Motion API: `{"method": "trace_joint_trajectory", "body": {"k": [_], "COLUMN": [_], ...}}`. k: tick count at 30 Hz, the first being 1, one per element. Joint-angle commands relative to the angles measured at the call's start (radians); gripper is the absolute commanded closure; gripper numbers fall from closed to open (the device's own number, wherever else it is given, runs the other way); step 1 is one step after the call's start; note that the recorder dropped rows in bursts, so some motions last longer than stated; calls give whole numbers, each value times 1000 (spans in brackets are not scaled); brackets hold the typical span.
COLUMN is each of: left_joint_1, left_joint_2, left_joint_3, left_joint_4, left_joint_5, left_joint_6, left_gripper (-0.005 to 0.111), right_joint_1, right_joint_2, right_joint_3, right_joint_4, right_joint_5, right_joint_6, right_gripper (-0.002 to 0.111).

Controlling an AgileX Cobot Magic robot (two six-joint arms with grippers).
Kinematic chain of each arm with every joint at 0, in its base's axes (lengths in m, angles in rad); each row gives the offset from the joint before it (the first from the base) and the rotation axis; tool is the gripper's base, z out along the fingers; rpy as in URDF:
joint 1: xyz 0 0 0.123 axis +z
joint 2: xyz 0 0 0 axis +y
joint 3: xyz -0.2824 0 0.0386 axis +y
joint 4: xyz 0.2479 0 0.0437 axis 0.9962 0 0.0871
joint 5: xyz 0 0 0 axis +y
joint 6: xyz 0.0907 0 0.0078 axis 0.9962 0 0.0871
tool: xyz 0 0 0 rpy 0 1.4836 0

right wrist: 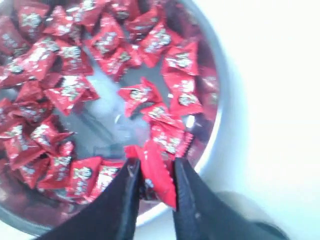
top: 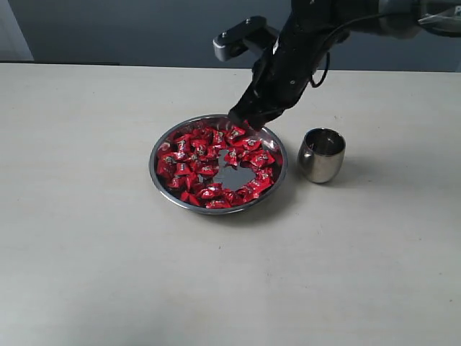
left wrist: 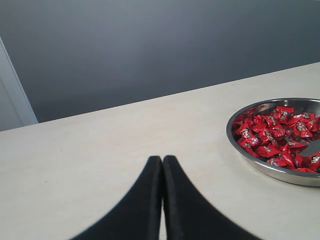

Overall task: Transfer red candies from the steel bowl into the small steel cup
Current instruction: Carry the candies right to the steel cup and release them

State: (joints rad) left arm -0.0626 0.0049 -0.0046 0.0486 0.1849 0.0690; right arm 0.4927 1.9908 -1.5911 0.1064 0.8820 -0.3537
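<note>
My right gripper needs to let go of the red candy inside the opening of the small steel cup (top: 326, 142) (right wrist: 270, 231) next to the bowl.
The steel bowl (top: 153, 167) sits mid-table, holding many red candies (top: 194, 162) around a bare patch of its bottom. To its right stands the small steel cup (top: 321, 154); nothing shows inside it. My right gripper (top: 243, 119) reaches down at the bowl's far rim. In the right wrist view this gripper (right wrist: 156, 165) is shut on one red candy (right wrist: 157, 175), pinched between both fingers just above the bowl's rim (right wrist: 220, 100). My left gripper (left wrist: 162, 159) is shut with nothing in it, low over the table, with the bowl (left wrist: 235, 145) and candies (left wrist: 272, 137) off to one side.
The pale tabletop (top: 86, 238) spreads wide around the bowl and cup. A dark wall (top: 130, 29) runs behind the table's far edge. The right arm's black body (top: 295, 50) hangs over the back of the table.
</note>
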Motion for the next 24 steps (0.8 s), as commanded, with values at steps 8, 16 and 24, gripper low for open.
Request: {"method": "trace_joint_trajectory", "body": {"k": [8,16,24], "left_joint_1": [1,1,1], "left_joint_2": [-5,-5,-5], "left_joint_3": [5,5,5], "left_joint_4": [-2,-2,-2], "left_joint_5": [-3,-3,-3], "left_joint_6": [-2,-2,-2], "left_gripper": [105,105,105], "right_joint_1": [-219,-259,-259], "right_joint_2": [-42,-42,-42], "right_joint_3": [1,1,1], "right_joint_4": [-69,47,86], "right_joint_5": [102,211,228], "right_joint_6": [122,31,-12], "right_gripper": [109,109,109]}}
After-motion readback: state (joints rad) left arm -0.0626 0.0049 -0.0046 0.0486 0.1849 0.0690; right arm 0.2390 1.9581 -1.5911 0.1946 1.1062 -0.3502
